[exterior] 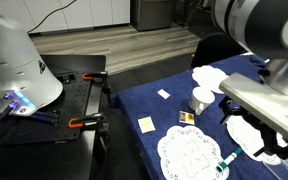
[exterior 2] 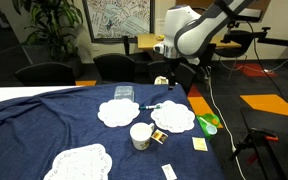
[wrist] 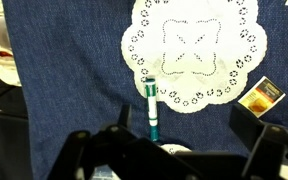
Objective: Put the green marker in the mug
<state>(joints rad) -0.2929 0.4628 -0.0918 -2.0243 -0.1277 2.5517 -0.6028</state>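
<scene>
The robot's gripper will next move to the green marker's white middle (exterior: 230,159) (wrist: 152,110), just beyond its end at the lace doily, and close there.
The green marker (wrist: 152,108) lies flat on the blue cloth, one green end touching the edge of a white lace doily (wrist: 194,50). It also shows in both exterior views (exterior: 227,160) (exterior 2: 152,106). My gripper (wrist: 184,130) is open and empty above the cloth, with the marker well below it. It hangs from the arm in both exterior views (exterior: 271,142) (exterior 2: 170,82). The white mug (exterior: 201,99) (exterior 2: 141,136) stands upright on the cloth, apart from the marker, with bare cloth between them.
Other doilies (exterior 2: 115,113) (exterior 2: 79,162) (exterior: 246,133) lie on the blue tablecloth (exterior 2: 44,125). A small flat packet (wrist: 261,95) and a yellow note (exterior: 146,124) lie near the doilies. A green object (exterior 2: 209,123) sits at the table's edge.
</scene>
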